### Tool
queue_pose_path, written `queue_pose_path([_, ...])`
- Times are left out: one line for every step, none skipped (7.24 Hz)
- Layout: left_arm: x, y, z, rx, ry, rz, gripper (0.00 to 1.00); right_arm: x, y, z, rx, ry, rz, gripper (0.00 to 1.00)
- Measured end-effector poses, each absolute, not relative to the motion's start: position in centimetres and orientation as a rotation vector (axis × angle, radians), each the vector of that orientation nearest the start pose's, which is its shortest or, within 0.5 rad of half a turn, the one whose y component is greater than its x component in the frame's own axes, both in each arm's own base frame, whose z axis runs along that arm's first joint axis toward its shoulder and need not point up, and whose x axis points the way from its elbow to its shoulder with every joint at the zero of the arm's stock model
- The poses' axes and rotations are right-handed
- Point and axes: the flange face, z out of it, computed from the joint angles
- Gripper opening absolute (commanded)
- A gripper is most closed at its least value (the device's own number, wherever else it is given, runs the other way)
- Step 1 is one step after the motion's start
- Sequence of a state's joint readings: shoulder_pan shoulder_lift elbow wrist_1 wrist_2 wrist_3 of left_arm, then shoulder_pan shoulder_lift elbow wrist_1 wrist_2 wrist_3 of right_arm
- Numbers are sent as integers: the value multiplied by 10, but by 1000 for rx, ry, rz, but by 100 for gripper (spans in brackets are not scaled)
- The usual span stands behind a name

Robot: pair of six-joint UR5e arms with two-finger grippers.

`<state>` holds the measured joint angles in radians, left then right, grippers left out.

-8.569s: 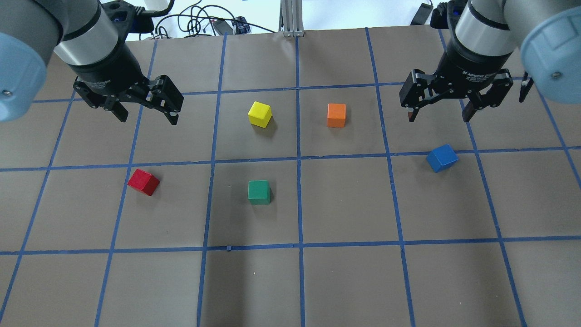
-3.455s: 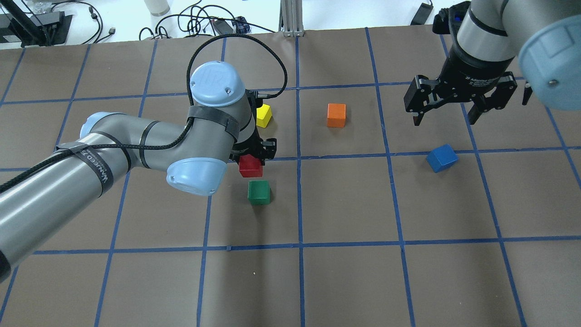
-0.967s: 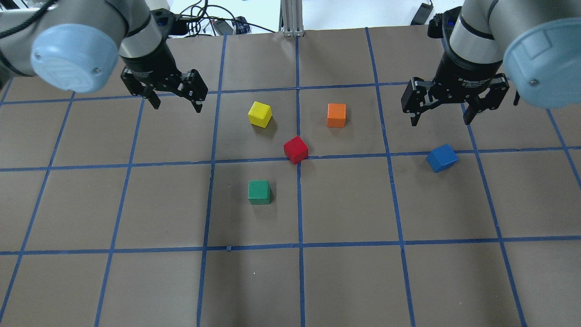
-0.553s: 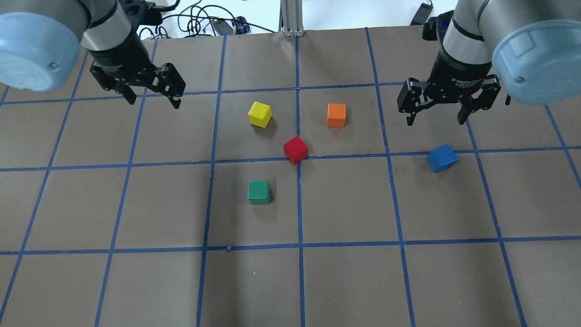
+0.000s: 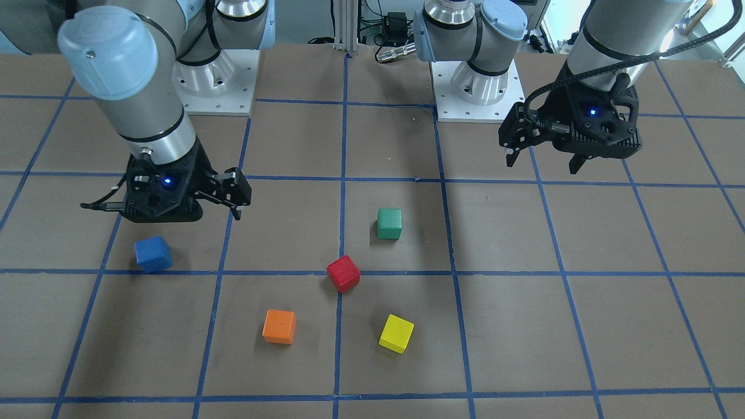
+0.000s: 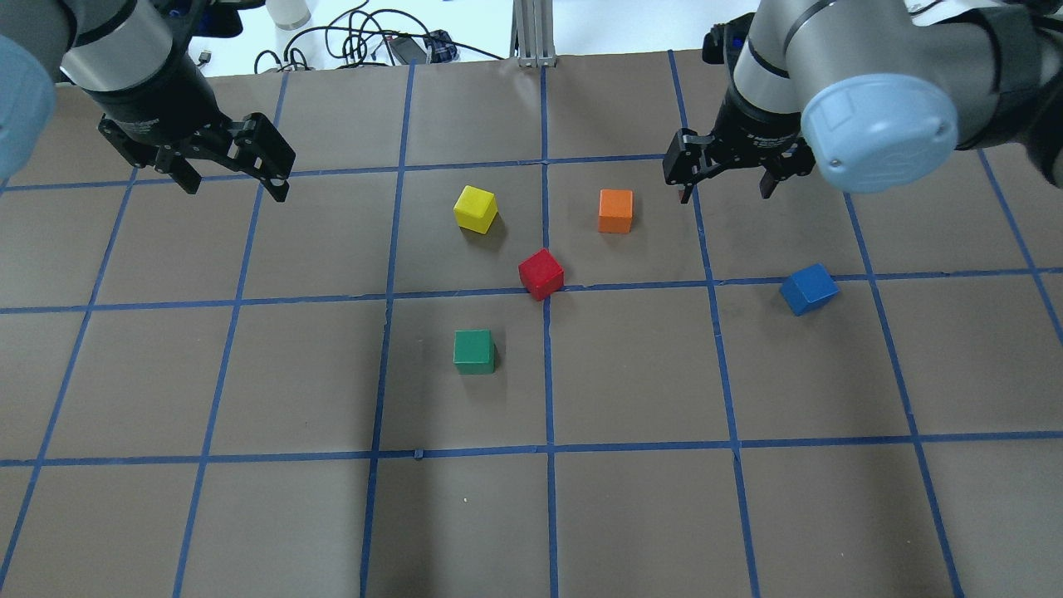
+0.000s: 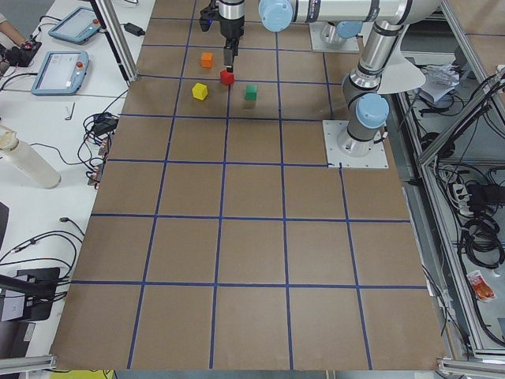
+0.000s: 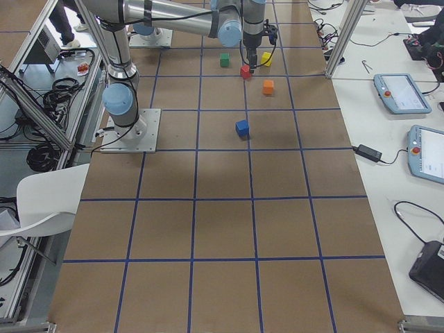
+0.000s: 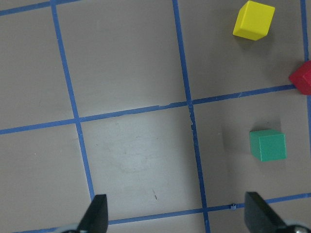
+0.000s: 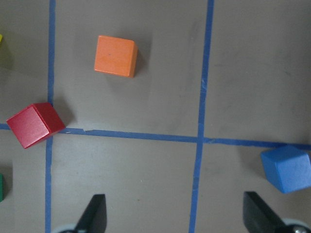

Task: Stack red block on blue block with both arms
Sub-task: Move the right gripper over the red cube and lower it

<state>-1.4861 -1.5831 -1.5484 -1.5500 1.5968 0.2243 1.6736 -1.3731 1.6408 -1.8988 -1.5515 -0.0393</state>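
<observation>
My right gripper is going to close on the sides of the red block [image 5: 343, 273] [image 10: 36, 125] that face the green block and the orange block.
The red block [image 6: 541, 274] lies free on the brown table at a crossing of blue tape lines near the middle; it also shows in the right wrist view [image 10: 35, 124] and at the edge of the left wrist view [image 9: 302, 77]. The blue block [image 6: 808, 289] lies free to the right, slightly rotated, and shows in the right wrist view [image 10: 287, 168]. My left gripper [image 6: 237, 187] is open and empty, high at the far left. My right gripper [image 6: 724, 193] is open and empty, hovering just right of the orange block and behind the blue block.
A yellow block [image 6: 475, 208] and an orange block [image 6: 615, 210] lie just behind the red block, and a green block [image 6: 473, 351] lies in front of it to the left. Cables [image 6: 374, 41] and an aluminium post [image 6: 534, 33] sit at the table's far edge.
Earlier my left gripper carried the red block from the left to the middle and let go. Since then it has drawn back far left. My right gripper has moved left towards the orange block.
</observation>
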Motion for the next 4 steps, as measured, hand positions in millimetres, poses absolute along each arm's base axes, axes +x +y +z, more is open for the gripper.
queue_pose_path([-90, -508, 495, 221, 3102, -43, 100, 221, -553, 365, -401, 3092, -113, 100])
queue_pose_path([-91, -507, 498, 225, 3102, -52, 100, 248, -552, 350, -529, 3072, -119, 100])
queue_pose_path([-93, -503, 501, 228, 3103, -61, 100, 267, -553, 335, -603, 3057, -119, 100])
queue_pose_path([-94, -499, 505, 232, 3104, -69, 100, 280, -555, 320, -644, 3047, -124, 100])
